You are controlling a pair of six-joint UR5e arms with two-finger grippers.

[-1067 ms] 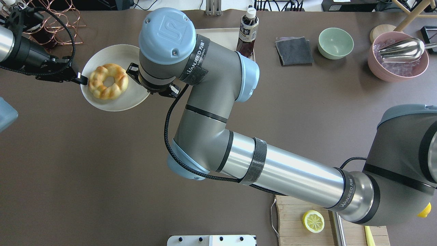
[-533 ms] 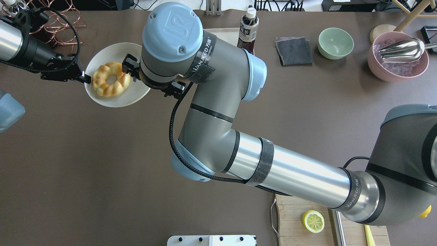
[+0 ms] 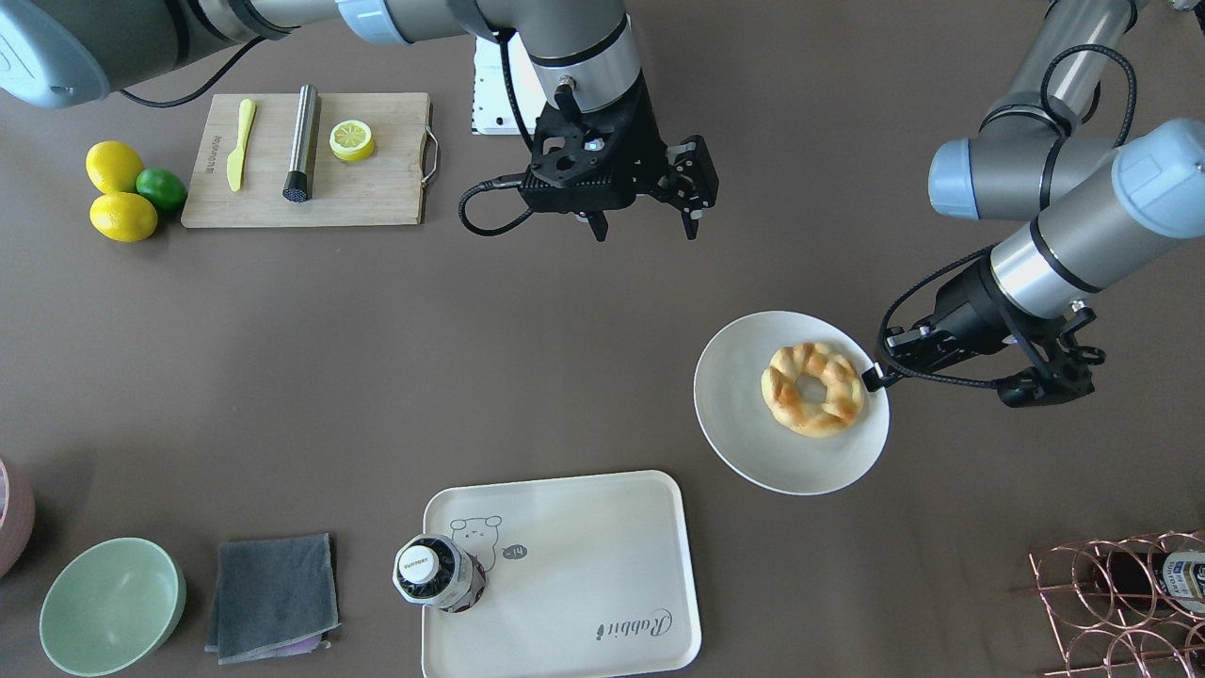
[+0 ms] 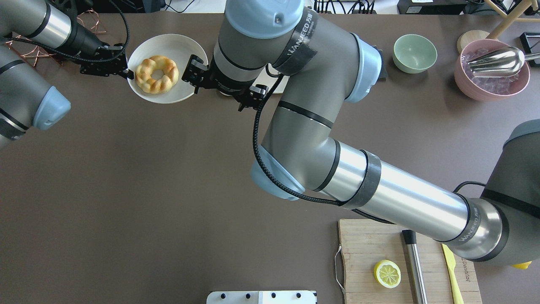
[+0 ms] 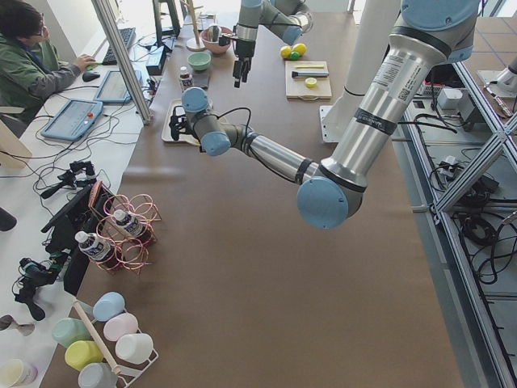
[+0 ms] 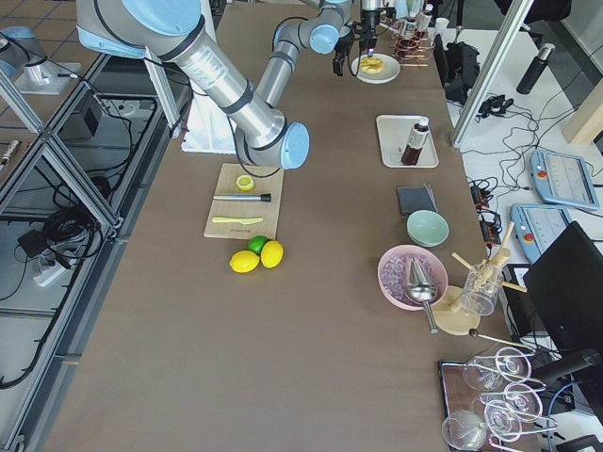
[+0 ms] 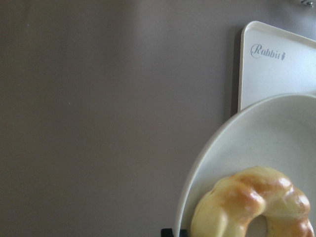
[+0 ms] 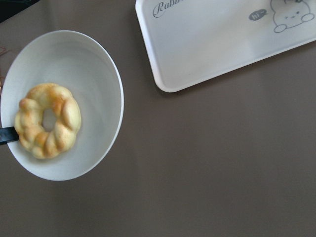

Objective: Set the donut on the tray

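My left gripper needs to set the plate with the donut down on the tray (image 3: 573,584) (image 7: 296,80) beside the bottle, over part of the Rabbit script.
The donut (image 3: 812,388) is a golden twisted ring lying on a round off-white plate (image 3: 753,424). My left gripper (image 3: 875,377) is shut on the plate's rim, beside the donut, and holds the plate near the tray's corner. The cream tray (image 3: 584,546) with a bear drawing and "Rabbit" script lies by the far table edge. My right gripper (image 3: 645,224) is open and empty, hovering on the robot's side of the plate. In the overhead view the donut (image 4: 157,74), plate (image 4: 187,48) and left gripper (image 4: 126,74) show at top left. The right arm hides most of the tray there.
A dark bottle (image 3: 438,573) stands on the tray's bear end. A grey cloth (image 3: 273,595) and green bowl (image 3: 111,605) lie beyond it. A cutting board (image 3: 377,193) with a lemon half (image 3: 351,139) is near the robot. A copper rack (image 3: 1120,603) stands past the plate.
My left gripper has carried the plate with the donut farther from the robot and toward the tray. My right arm has moved the same way and stays open.
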